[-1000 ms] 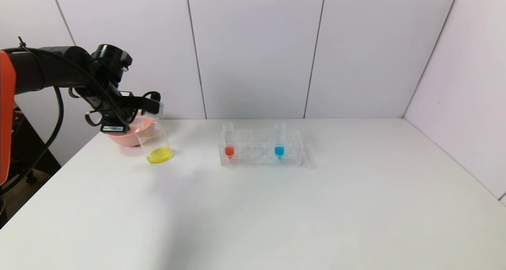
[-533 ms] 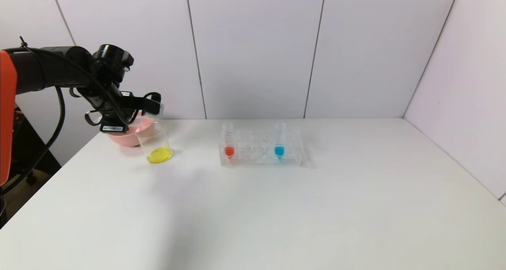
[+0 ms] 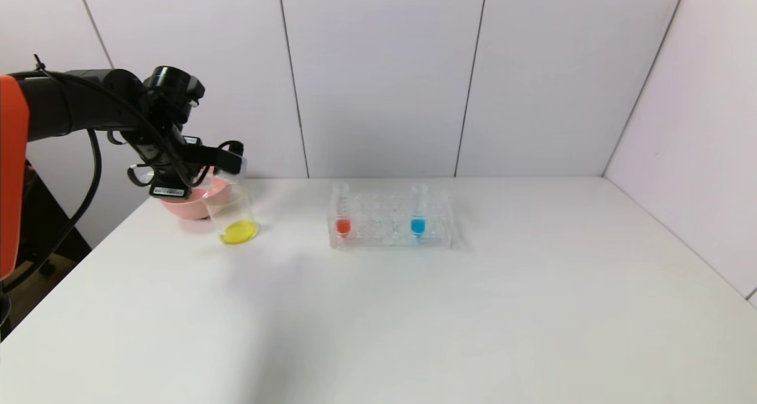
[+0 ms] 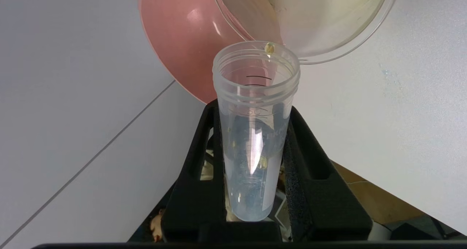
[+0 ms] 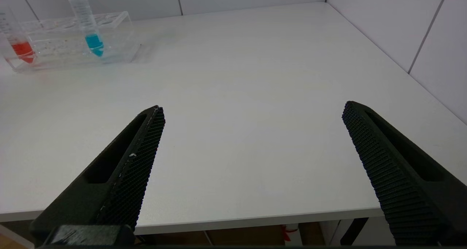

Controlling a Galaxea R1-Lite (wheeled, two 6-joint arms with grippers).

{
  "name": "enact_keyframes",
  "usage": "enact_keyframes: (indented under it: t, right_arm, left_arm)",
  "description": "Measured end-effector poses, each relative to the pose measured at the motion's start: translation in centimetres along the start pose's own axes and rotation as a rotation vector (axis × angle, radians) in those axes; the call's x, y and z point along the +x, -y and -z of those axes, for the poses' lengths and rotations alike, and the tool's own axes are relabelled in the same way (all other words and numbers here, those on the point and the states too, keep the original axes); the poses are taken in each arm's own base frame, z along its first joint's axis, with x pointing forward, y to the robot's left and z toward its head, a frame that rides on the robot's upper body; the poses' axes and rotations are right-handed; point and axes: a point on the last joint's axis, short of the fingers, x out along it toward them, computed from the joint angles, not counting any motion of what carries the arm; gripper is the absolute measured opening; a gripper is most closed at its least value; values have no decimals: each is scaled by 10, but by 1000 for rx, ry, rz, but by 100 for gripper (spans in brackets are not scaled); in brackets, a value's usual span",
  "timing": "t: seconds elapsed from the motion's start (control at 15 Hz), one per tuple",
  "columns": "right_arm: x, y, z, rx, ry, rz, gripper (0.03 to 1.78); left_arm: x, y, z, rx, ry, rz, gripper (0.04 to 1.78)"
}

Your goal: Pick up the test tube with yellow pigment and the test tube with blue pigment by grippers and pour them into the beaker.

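Note:
Next, my left gripper lets go of the yellow-pigment test tube inside the pink bowl (image 3: 193,187) (image 4: 205,26) behind the beaker.
My left gripper (image 3: 227,158) is shut on the yellow-pigment test tube (image 4: 255,132), held tipped over the beaker (image 3: 230,212). The tube is nearly drained, with a yellow drop at its rim. Yellow liquid lies in the beaker's bottom (image 3: 238,232). In the left wrist view the beaker's mouth (image 4: 328,23) is just beyond the tube's mouth. The blue-pigment test tube (image 3: 418,212) stands in the clear rack (image 3: 440,229); it also shows in the right wrist view (image 5: 89,26). My right gripper (image 5: 253,112) is open and empty above the table's near edge, out of the head view.
A red-liquid tube (image 3: 341,212) stands at the rack's left end. A pink bowl (image 3: 183,206) sits right behind the beaker at the table's far left. White wall panels close the back and right sides.
My left gripper with the tube has stayed in place above the beaker. Nothing else has moved either.

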Motion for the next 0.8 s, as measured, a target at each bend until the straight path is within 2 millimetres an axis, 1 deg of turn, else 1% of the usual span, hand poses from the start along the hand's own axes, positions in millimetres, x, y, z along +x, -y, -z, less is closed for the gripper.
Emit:
enact_keyframes:
  t: [0.07, 0.2, 0.33, 0.47, 0.6, 0.8]
  right_arm:
    - [0, 0, 0, 0, 0, 0, 177]
    - [0, 0, 0, 0, 0, 0, 177]
    - [0, 0, 0, 0, 0, 0, 177]
    - [0, 0, 0, 0, 0, 0, 177]
    - [0, 0, 0, 0, 0, 0, 177]
    - [0, 0, 0, 1, 0, 0, 177]
  left_arm:
    - [-2, -1, 0, -20, 15, -5, 47]
    - [-6, -3, 4, -138, 94, -11, 47]
    - [-10, -6, 16, -319, 256, 2, 47]
    - [-11, -9, 36, -527, 437, 32, 47]
    - [-13, -9, 62, -742, 607, 105, 47]
    - [-14, -9, 99, -970, 834, 200, 47]
